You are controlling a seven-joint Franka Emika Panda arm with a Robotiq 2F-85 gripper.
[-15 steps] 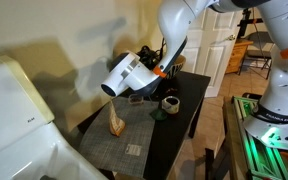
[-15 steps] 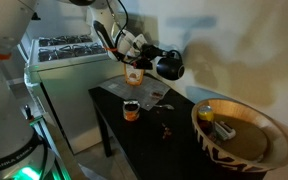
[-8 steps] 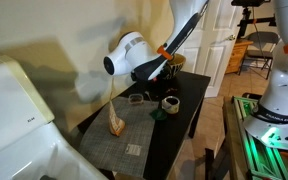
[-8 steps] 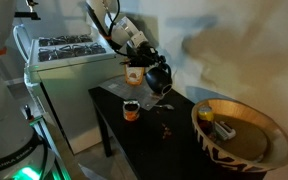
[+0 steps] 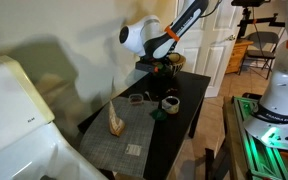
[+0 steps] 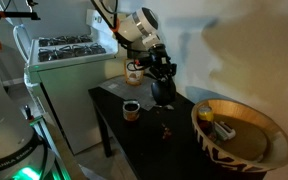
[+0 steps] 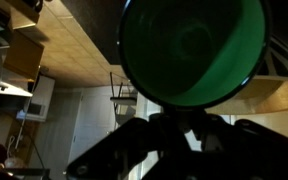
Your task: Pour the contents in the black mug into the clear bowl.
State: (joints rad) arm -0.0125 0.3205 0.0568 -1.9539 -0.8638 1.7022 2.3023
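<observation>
Next, the gripper releases the black mug on the black table point(image 5: 150, 82) beside the striped bowl, near the wall.
My gripper point(image 6: 161, 80) points roughly level over the black table point(image 6: 149, 140) and is shut on the black mug point(image 6: 163, 94), which hangs just above the tabletop. In the wrist view the mug point(image 7: 192, 50) fills the upper frame as a dark-rimmed round shape with a green sheen, above the dark fingers point(image 7: 174, 135). In an exterior view the gripper and mug point(image 5: 156, 67) are above the table's far end. A small low see-through dish, the clear bowl point(image 5: 135, 98), sits on the table nearer the camera. I cannot tell it apart in the view with the striped bowl.
A pale cup with a dark inside point(image 5: 170, 102) point(image 6: 131, 108) stands mid-table. An orange and white package point(image 6: 134, 72) is at the back. A large striped bowl point(image 6: 234, 150) holds small items. A brown object point(image 5: 116, 122) lies on a grey mat. A white appliance point(image 5: 14, 110) flanks the table.
The arm swung along the table with the mug. The wrist turned, and the mug came lower towards the tabletop.
</observation>
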